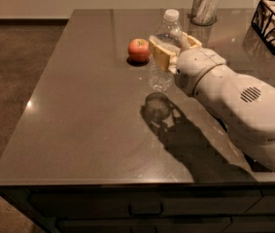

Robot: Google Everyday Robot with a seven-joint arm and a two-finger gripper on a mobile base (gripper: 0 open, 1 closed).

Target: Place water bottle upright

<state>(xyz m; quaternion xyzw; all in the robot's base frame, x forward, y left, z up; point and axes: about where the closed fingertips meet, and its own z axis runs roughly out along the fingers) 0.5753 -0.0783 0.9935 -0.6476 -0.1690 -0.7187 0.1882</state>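
Observation:
Next, I release the water bottle upright between the red apple and the table's front edge [152, 119].
The water bottle [162, 72] is clear plastic with a white cap and stands upright, right of a red apple [139, 50]. It seems to hang slightly above the dark table [78, 130], with its round shadow below it. My gripper [168, 50] is shut on the bottle's middle, its tan fingers [160, 57] on either side. The white arm reaches in from the lower right.
A grey marbled cylindrical container [205, 5] stands at the back. A black wire basket [273, 21] sits at the back right. The table's front edge runs above the drawers. Carpeted floor lies to the left.

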